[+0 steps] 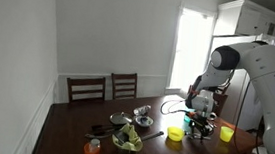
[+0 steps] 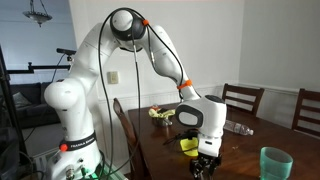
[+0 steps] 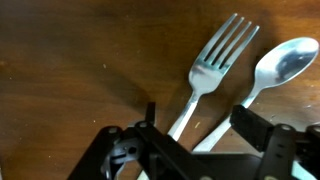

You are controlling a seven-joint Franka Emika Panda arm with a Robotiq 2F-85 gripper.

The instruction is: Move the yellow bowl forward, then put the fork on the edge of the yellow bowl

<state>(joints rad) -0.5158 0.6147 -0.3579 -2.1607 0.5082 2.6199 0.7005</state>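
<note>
Next, I take the fork alone (image 3: pixel 194 98) by its neck before carrying it to the yellow bowl, because the spoon's handle lies next to the fork's handle between my gripper's fingers.
The fork (image 3: pixel 212 68) lies on the dark wooden table, tines pointing away, with a spoon (image 3: pixel 278 62) right beside it. My gripper (image 3: pixel 205 125) is down over both handles. Its two fingers (image 3: pixel 258 122) stand apart, one on each side, with the fork's and the spoon's handles in the gap, and neither finger touches them. In an exterior view the low yellow bowl (image 1: pixel 176 134) sits on the table just beside the gripper (image 1: pixel 202 123). In an exterior view the gripper (image 2: pixel 207 160) reaches down to the table; the fork is hidden there.
A taller yellow cup (image 1: pixel 227 133) stands on the gripper's other side. Further along the table are a bowl with a green cloth in it (image 1: pixel 127 138), an orange cup (image 1: pixel 93 149) and a metal bowl (image 1: pixel 142 114). A green cup (image 2: pixel 275 163) stands near the table edge. Chairs (image 1: pixel 124 85) line the far side.
</note>
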